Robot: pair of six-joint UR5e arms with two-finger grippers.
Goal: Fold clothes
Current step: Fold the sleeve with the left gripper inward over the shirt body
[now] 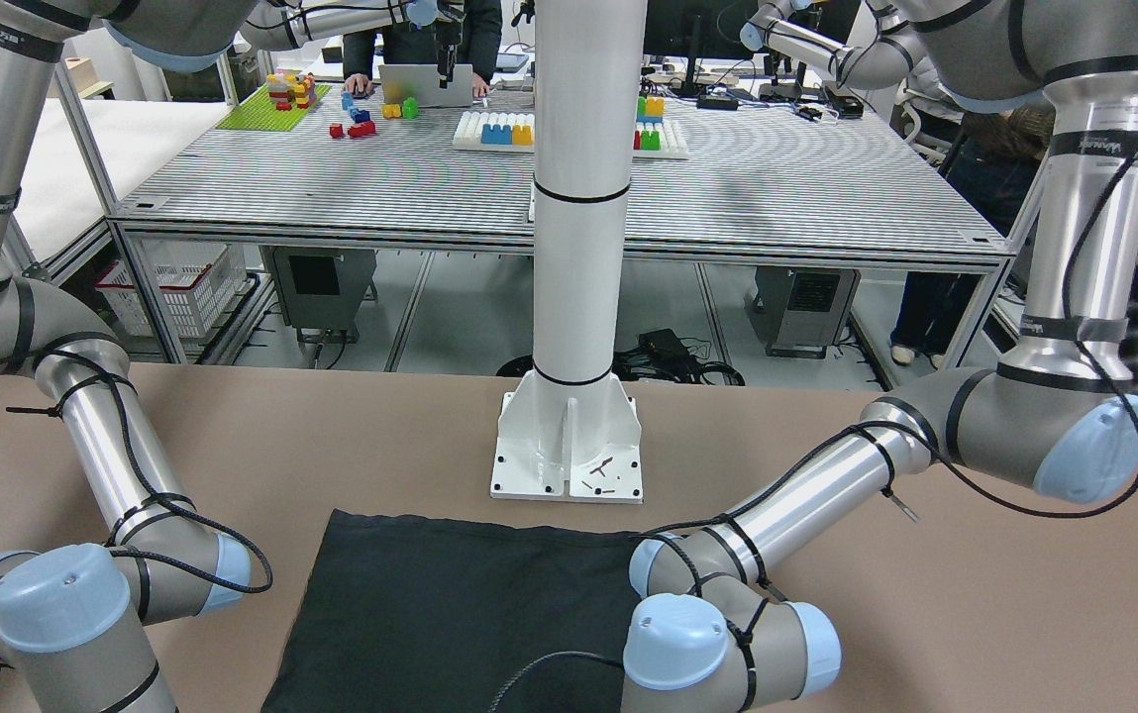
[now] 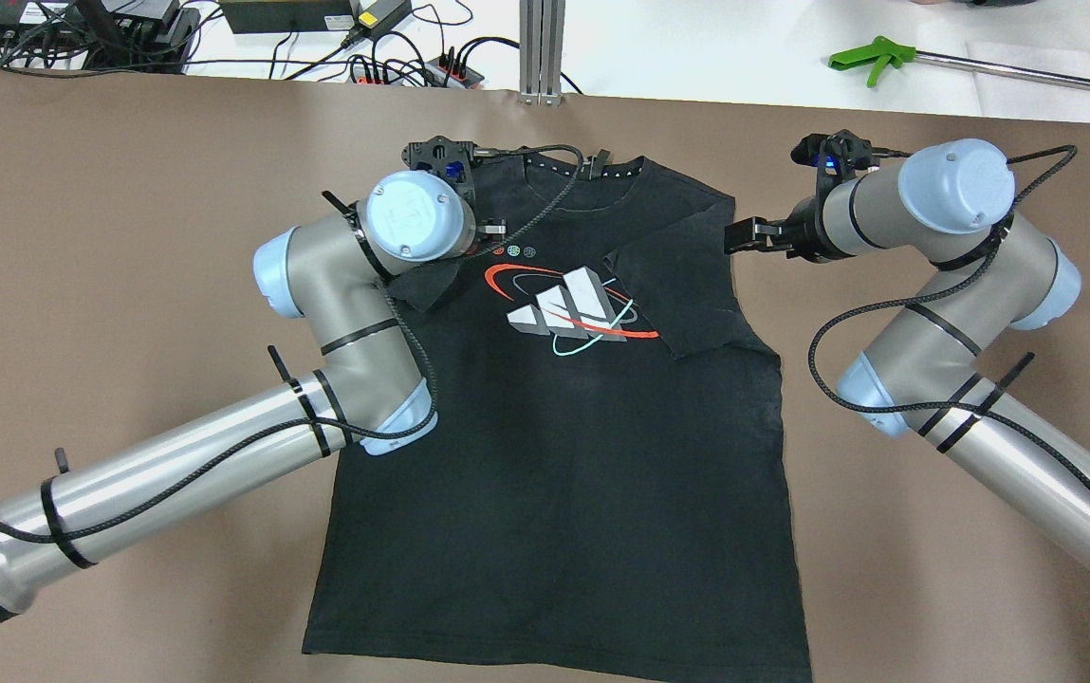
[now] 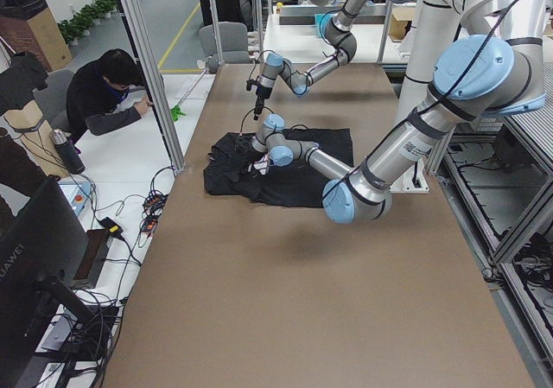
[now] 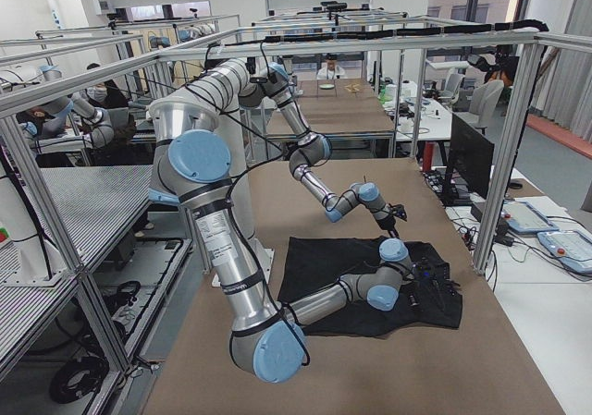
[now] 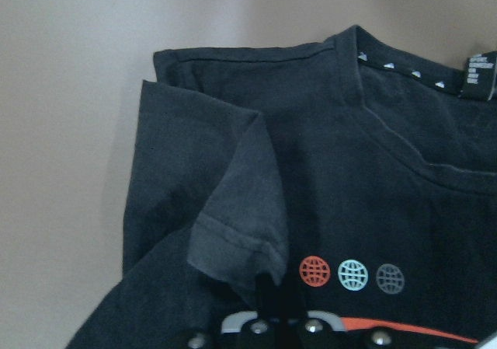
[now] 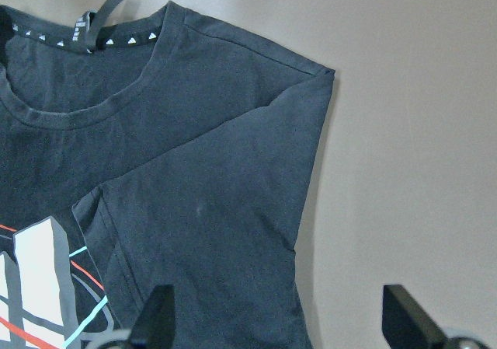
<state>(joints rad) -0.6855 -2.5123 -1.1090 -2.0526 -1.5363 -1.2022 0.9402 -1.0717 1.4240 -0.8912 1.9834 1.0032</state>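
Observation:
The hem of the folded sleeve is bunching up at my left gripper's fingers, so next I open that gripper, take the sleeve (image 5: 206, 244) next to the hem and lay it flat.
The clothes are one black T-shirt (image 2: 554, 455) lying flat and front up on the brown table (image 2: 127, 190). A white three-stripe logo (image 2: 568, 304) with red and teal rings marks its chest. Both sleeves lie folded inward over the chest. In the left wrist view my left gripper (image 5: 272, 302) is shut on the hem of the folded left sleeve (image 5: 241, 201); from overhead my wrist hides it. My right gripper (image 2: 746, 237) hangs open just off the shirt's right shoulder edge. Its fingers (image 6: 159, 318) are spread wide over the folded right sleeve (image 6: 210, 201) and bare table.
Beyond the far table edge, a white bench holds a green-handled tool (image 2: 872, 59) and power strips with cables (image 2: 412, 71). The white column base (image 1: 569, 446) stands behind the shirt's bottom hem. A seated person (image 3: 104, 94) is at the far side.

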